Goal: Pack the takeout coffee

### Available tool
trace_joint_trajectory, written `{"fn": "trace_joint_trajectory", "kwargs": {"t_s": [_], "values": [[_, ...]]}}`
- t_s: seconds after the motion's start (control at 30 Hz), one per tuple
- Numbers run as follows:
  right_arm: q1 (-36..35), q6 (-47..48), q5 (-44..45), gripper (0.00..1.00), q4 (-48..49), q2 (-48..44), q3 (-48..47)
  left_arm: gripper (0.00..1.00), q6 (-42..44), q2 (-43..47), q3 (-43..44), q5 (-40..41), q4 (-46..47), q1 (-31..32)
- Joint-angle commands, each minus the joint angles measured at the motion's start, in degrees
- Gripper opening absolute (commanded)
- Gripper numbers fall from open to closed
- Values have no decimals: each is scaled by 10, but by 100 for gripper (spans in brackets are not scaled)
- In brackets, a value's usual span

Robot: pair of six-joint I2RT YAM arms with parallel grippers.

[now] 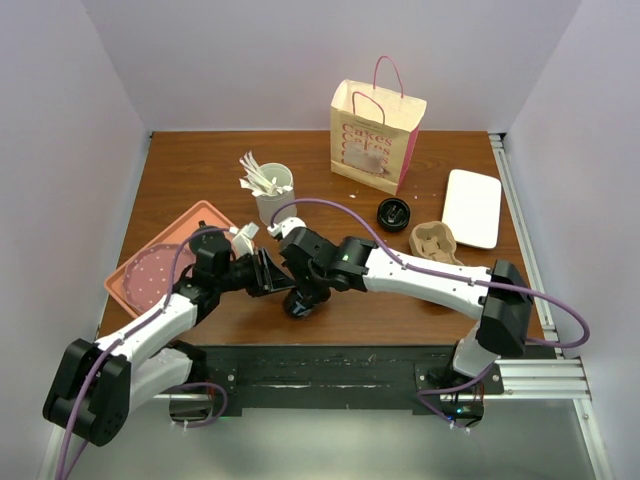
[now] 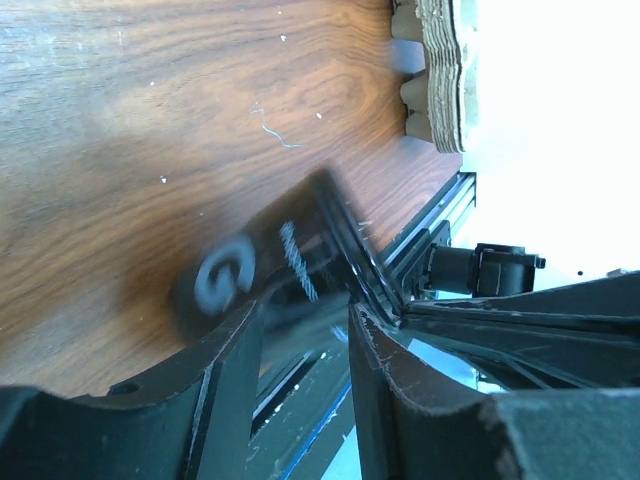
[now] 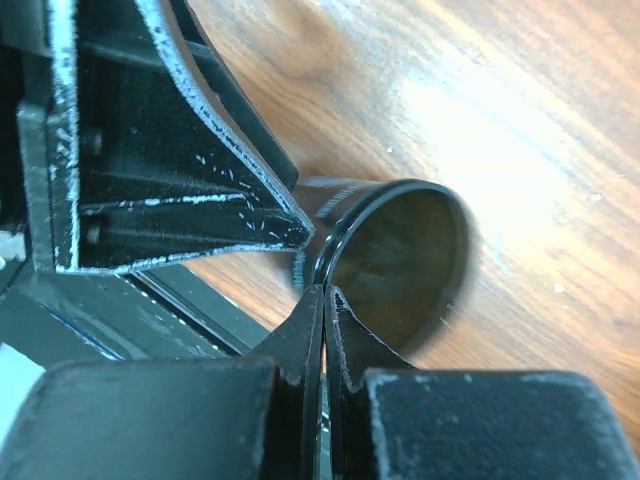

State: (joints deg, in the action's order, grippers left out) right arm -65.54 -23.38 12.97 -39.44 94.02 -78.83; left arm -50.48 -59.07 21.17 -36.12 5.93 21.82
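The cup's opening slants away from my right gripper's pinch, so my right gripper needs to open and retake the near rim (image 3: 327, 258) with the cup more upright.
The takeout coffee cup (image 1: 299, 304) is dark and has no lid on; it is held up above the front part of the table. Its open mouth shows in the right wrist view (image 3: 400, 260). My right gripper (image 1: 305, 288) is shut on the cup's rim, pinching it between both fingertips (image 3: 323, 292). My left gripper (image 1: 268, 272) is open just left of the cup. In the left wrist view the blurred cup (image 2: 255, 270) lies just past the gripper's parted fingertips (image 2: 305, 320). The round black lid (image 1: 393, 213) lies apart on the table.
A tan pulp cup carrier (image 1: 433, 243) lies right of the lid, also in the left wrist view (image 2: 440, 70). A white tray (image 1: 472, 207) is at the right, a paper bag (image 1: 375, 135) at the back, a white cup of stirrers (image 1: 272, 190) and a pink tray (image 1: 165, 262) at the left.
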Motion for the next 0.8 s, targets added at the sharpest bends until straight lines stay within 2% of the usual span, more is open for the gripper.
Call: {"fn": "trace_joint_trajectory", "kwargs": {"t_s": [0.0,0.33,0.43,0.5,0.57,0.63,0.67,0.7,0.77], "values": [[-7,44,42,0,-1,-28,-36,44,-18,18,18,-20,14,-2],[-8,51,46,0,-1,-36,6,45,-1,36,28,2,-29,-2],[-7,28,77,0,-22,-43,10,45,12,38,33,11,-53,-2],[-2,22,73,7,-21,-52,24,45,27,39,34,3,-58,-1],[17,19,48,18,-11,-69,33,48,50,43,31,-8,-83,-1],[52,16,-14,29,-5,-77,49,50,65,43,27,-14,-94,2],[67,12,-40,31,6,-84,56,50,71,44,24,-25,-98,3],[82,12,-102,34,9,-88,74,51,71,44,19,-28,-96,11],[123,16,-144,38,23,-98,91,52,65,45,14,-32,-82,27]]}}
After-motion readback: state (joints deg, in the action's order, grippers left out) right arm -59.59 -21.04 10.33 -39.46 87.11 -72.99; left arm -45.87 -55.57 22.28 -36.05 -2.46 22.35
